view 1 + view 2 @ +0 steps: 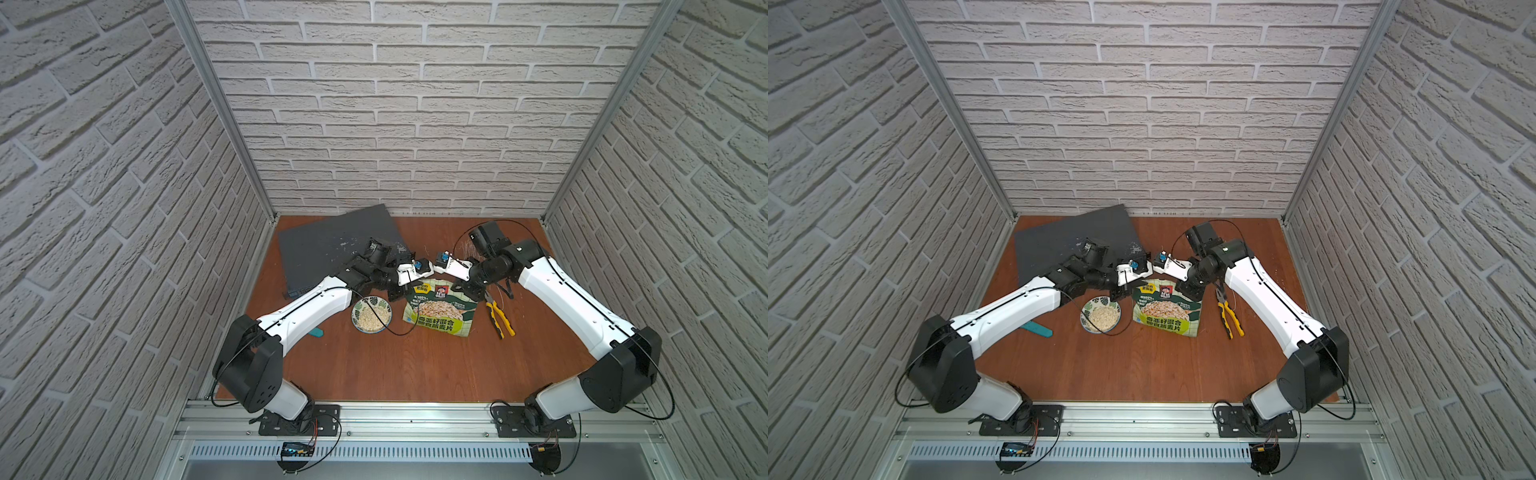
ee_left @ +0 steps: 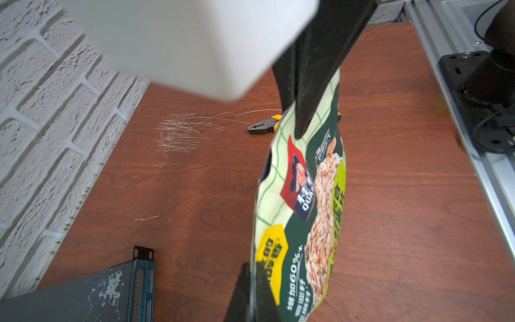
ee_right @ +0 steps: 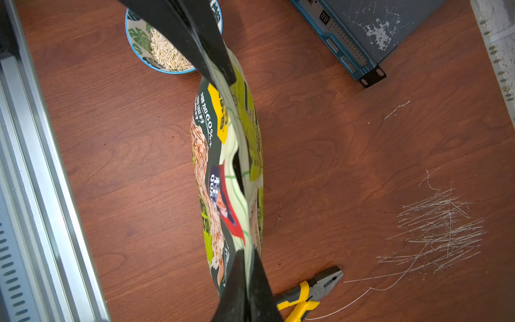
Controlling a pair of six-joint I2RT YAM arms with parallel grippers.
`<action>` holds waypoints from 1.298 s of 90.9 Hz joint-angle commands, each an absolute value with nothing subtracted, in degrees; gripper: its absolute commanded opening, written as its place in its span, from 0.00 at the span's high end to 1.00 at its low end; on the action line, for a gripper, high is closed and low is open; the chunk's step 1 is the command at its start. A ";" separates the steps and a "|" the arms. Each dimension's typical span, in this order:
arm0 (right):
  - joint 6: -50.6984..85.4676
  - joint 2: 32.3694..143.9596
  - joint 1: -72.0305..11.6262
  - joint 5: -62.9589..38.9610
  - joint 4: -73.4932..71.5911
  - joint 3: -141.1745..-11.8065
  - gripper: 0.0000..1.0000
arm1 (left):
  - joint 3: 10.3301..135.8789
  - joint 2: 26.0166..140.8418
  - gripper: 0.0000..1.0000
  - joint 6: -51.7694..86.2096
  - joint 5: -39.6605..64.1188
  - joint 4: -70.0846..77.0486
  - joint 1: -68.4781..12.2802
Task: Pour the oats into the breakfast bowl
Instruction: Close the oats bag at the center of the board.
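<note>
The pouch's opening gapes midway along its top edge, so my left gripper needs to take hold again of the pouch's corner (image 3: 232, 55) nearest the bowl while my right gripper pinches along the opening.
The light-green oats pouch (image 1: 440, 311) (image 1: 1167, 309) is upright just right of the breakfast bowl (image 1: 357, 308) (image 1: 1086, 309), held by its top edge. My left gripper (image 1: 395, 292) (image 2: 252, 271) is shut on the pouch's (image 2: 301, 209) top corner nearest the bowl. My right gripper (image 1: 462, 288) (image 3: 245, 259) is shut on the opposite top corner of the pouch (image 3: 220, 156). The mouth gapes slightly between the two grips. The white leaf-printed bowl (image 3: 131, 41) holds a heap of pale oats (image 1: 371, 320) (image 3: 167, 55).
Yellow-handled pliers (image 1: 500, 318) (image 3: 309, 290) lie right of the pouch. Loose wire strands (image 3: 437, 231) are scattered at the back right. A flat dark grey device (image 1: 332, 249) fills the back left. A teal object (image 1: 1038, 329) sticks out from under the left arm.
</note>
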State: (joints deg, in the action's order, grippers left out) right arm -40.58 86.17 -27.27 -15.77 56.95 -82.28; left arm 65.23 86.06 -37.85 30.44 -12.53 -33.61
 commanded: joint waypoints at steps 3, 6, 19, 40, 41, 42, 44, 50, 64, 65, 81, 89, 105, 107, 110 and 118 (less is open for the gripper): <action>-41.04 83.42 -25.64 -13.23 57.05 -81.00 0.88 | 64.85 83.67 1.00 -37.60 31.99 -9.18 -33.94; -41.12 83.22 -25.52 -13.02 57.23 -80.88 0.88 | 64.86 83.59 1.00 -37.61 31.99 -9.27 -33.93; -41.35 82.43 -25.15 -12.10 58.16 -80.22 0.97 | 64.75 83.65 1.00 -37.61 31.84 -9.49 -33.99; -41.48 80.67 -24.02 -10.25 58.27 -79.44 0.83 | 64.75 83.43 1.00 -37.62 31.55 -9.86 -33.97; -41.48 80.63 -24.05 -10.22 58.31 -79.45 0.83 | 64.72 83.42 1.00 -37.62 31.51 -9.85 -33.95; -41.48 80.61 -24.02 -10.16 58.38 -79.45 0.84 | 64.75 83.37 1.00 -37.62 31.53 -9.89 -33.94; -41.48 80.60 -24.00 -10.19 58.61 -79.39 0.89 | 64.70 83.33 1.00 -37.62 31.55 -9.90 -33.86; -41.57 80.61 -23.91 -9.82 59.16 -79.45 0.96 | 64.54 83.22 1.00 -37.41 31.47 -9.79 -33.82; -41.73 79.90 -23.73 -9.38 58.97 -79.12 0.97 | 63.71 82.86 1.00 -35.68 31.57 -9.70 -32.71; -41.74 79.76 -23.73 -9.39 58.88 -79.11 0.97 | 63.63 82.83 1.00 -35.51 31.56 -9.69 -32.57; -42.22 78.47 -23.73 -10.14 57.63 -78.60 0.97 | 61.13 82.27 0.84 -33.16 31.88 -7.93 -30.90; -42.34 78.40 -23.73 -10.11 57.42 -78.49 0.97 | 60.36 82.10 0.78 -32.47 32.14 -7.34 -30.45; -42.32 78.16 -23.73 -10.47 57.31 -78.33 0.97 | 59.85 82.15 0.82 -31.72 33.64 -6.66 -29.76; -42.24 78.14 -23.73 -10.73 57.31 -78.38 0.97 | 59.90 82.24 0.86 -31.55 33.99 -6.45 -29.72; -42.15 78.19 -23.73 -11.16 57.23 -78.52 0.97 | 60.00 82.29 0.93 -31.29 34.47 -6.08 -29.72; -41.85 78.33 -23.88 -12.77 57.22 -79.06 0.97 | 60.42 82.48 1.00 -30.42 35.97 -5.30 -29.82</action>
